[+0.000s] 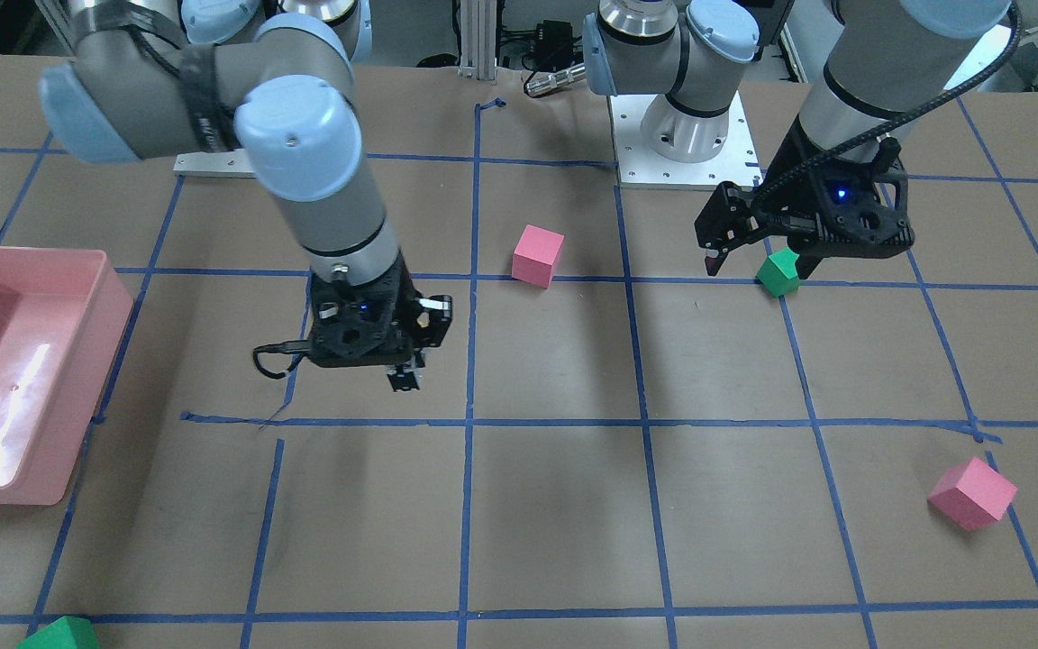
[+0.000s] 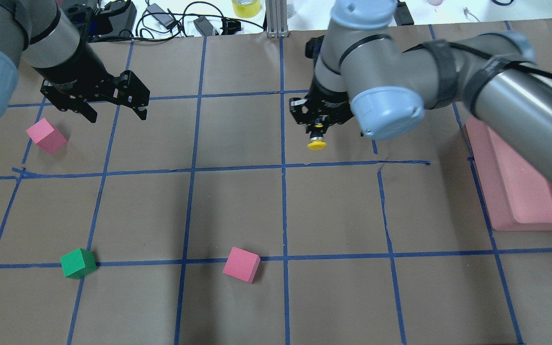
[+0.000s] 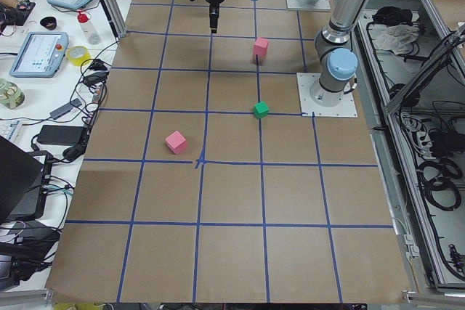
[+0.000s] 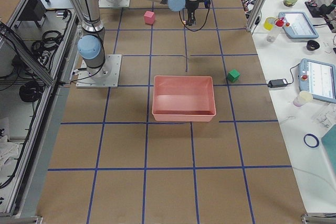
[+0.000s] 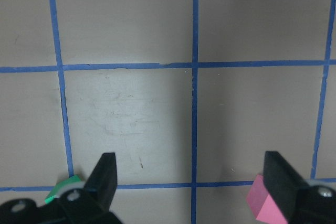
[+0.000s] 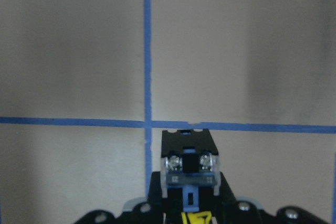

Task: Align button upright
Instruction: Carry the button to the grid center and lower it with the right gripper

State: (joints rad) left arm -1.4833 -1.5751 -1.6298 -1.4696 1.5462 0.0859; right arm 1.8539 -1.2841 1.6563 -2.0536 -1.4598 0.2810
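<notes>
Next, I set the button down with my right gripper on bare table (image 1: 495,402) (image 6: 122,148) next to the blue tape crossing that is closest to it.
The button (image 2: 316,143) shows its yellow cap just below my right gripper (image 2: 318,128) in the overhead view. In the front view only its dark body and metal base (image 1: 405,377) stick out under the right gripper (image 1: 404,362), above the table. The right wrist view shows the grey base with two screws (image 6: 189,164) between the shut fingers, pointing away from the camera. My left gripper (image 2: 115,113) is open and empty, hovering by a green cube (image 1: 778,273); its fingers (image 5: 106,174) stand wide apart.
A pink bin (image 1: 14,361) stands on the robot's right side. One pink cube (image 1: 538,256) lies near the middle, another (image 1: 972,493) at the far left side. A second green cube (image 1: 59,634) sits at the front view's bottom edge. Blue tape lines grid the brown table.
</notes>
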